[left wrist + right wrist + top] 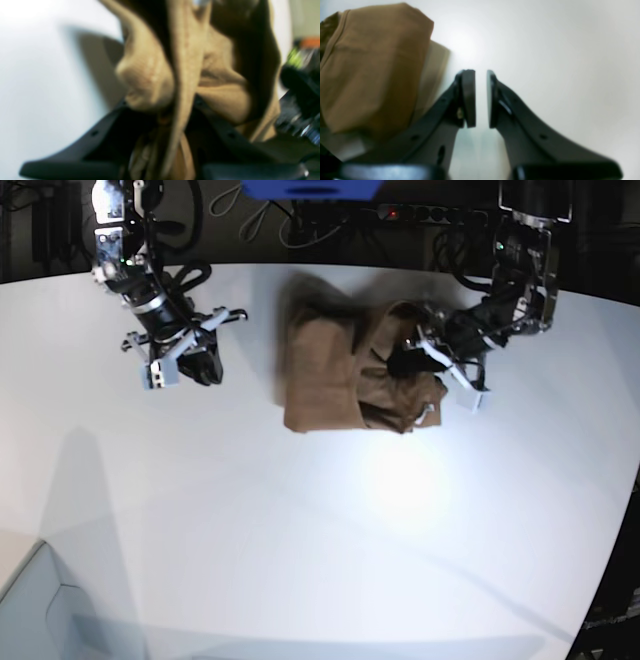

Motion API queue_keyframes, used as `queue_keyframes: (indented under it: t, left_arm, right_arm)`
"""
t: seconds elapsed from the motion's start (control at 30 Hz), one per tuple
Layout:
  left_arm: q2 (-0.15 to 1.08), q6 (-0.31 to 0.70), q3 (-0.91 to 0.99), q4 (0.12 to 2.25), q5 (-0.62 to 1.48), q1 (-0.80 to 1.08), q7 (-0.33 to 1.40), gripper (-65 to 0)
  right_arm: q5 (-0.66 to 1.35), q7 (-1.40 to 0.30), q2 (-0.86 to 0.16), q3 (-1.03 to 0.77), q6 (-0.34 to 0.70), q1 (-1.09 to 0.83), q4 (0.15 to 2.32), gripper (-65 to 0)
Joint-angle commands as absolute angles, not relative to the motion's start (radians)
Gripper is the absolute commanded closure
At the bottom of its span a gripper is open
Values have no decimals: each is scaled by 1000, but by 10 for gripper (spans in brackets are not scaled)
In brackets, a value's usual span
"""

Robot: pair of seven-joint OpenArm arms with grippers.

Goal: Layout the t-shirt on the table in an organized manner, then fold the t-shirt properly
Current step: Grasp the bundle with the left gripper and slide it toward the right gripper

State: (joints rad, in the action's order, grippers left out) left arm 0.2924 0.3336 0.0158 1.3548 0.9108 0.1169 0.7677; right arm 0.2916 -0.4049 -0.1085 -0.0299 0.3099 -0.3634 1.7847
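My left gripper is holding the brown t-shirt. It will let go of it on the bare white table (252,390) just beside my right gripper's fingertips.
The brown t-shirt (320,370) lies bunched and partly folded at the back middle of the white table (300,530). My left gripper (415,358) is at the shirt's right side and shut on a bunch of its fabric; in the left wrist view the t-shirt (225,87) fills the space between the black fingers (100,132) and hangs over them. My right gripper (185,365) hovers over bare table to the left of the shirt, apart from it. Its pads (468,97) stand a narrow gap apart with nothing between them, and the t-shirt (370,70) shows at the upper left.
Cables and a power strip (430,212) run along the dark area behind the table, beside a blue object (310,188). The table's curved edge (625,510) falls away at the right. A pale box corner (40,600) sits at the lower left.
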Motion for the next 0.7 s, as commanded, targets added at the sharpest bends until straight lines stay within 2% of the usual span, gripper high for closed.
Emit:
queue_keyframes:
  t: [0.0, 0.17, 0.3, 0.43, 0.67]
  left_arm:
    - [325, 305, -19, 1365, 878, 77, 768, -3]
    - [421, 305, -246, 1363, 878, -82, 757, -3]
    - [435, 305, -374, 1369, 822, -217, 760, -3]
    - [410, 305, -496, 1368, 657, -332, 756, -3]
    - [260, 306, -677, 1359, 303, -452, 756, -3]
  right_arm:
    - [302, -378, -113, -33, 318, -360, 1807, -64]
    - [302, -378, -110, -87, 318, -374, 1807, -64]
    - [302, -378, -110, -150, 318, -375, 1804, -64]
    - [302, -374, -110, -249, 318, -403, 1804, -64]
    - [302, -378, -107, -412, 318, -438, 1801, -64]
